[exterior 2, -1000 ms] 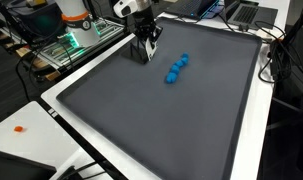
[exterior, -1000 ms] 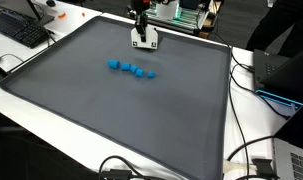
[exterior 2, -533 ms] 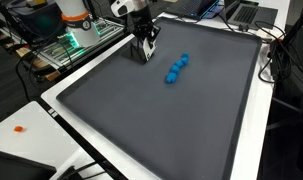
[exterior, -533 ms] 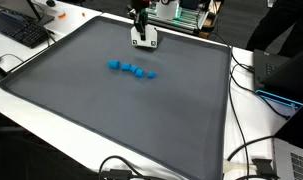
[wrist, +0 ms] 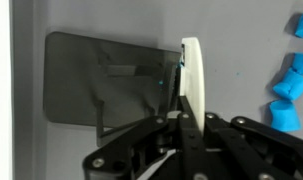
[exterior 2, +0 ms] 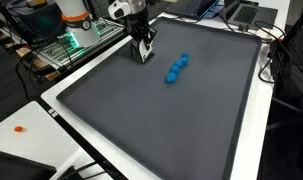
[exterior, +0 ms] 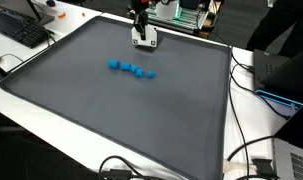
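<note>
Next, my gripper lets go of the thin white flat piece on the mat (exterior: 144,48) (wrist: 178,87), in the space between the blue blocks and the edge of the mat nearest my base.
My gripper (exterior: 143,30) is near the edge of the dark grey mat (exterior: 111,110) nearest my base, shut on a thin white flat piece (exterior: 144,41). It holds the piece upright, low over the mat. In the wrist view the gripper (wrist: 187,122) clamps the white piece (wrist: 191,72) edge-on between its fingers, and a glossy dark rectangular plate is to its left. In an exterior view the gripper (exterior 2: 141,42) holds the piece (exterior 2: 144,53) the same way. A row of several small blue blocks (exterior: 131,69) lies on the mat a short way off and also shows in two other views (exterior 2: 177,68) (wrist: 290,82).
The mat lies on a white table (exterior: 253,120). A keyboard (exterior: 19,28) is at one corner, and cables and a laptop (exterior: 291,160) lie along one side. Electronics (exterior 2: 71,40) stand behind the arm's base. A small orange object (exterior 2: 19,128) lies on the table edge.
The gripper with the white piece has shifted slightly toward the mat's edge nearest my base. The blue blocks have not moved.
</note>
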Controlling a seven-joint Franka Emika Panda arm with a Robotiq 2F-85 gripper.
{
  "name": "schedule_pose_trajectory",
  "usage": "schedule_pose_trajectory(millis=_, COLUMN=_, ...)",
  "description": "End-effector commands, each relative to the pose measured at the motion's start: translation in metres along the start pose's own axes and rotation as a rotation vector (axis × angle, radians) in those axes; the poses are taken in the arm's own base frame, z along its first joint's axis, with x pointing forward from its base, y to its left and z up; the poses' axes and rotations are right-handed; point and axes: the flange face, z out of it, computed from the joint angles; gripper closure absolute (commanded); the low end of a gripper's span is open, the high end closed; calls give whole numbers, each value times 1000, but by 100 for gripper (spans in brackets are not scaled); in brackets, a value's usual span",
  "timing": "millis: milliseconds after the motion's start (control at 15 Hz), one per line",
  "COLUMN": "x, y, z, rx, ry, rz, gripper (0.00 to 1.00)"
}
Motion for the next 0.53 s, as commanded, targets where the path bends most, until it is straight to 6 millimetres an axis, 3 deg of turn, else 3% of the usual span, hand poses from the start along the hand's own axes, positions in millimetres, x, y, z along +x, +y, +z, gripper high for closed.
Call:
schedule_pose_trajectory(millis=0, x=3, y=9, z=0, rx=-10, ry=-5, rz=28, gripper=99)
schedule_pose_trajectory(millis=467, x=5, y=5, z=7, rx=-6, ry=-8, rz=29, gripper=99)
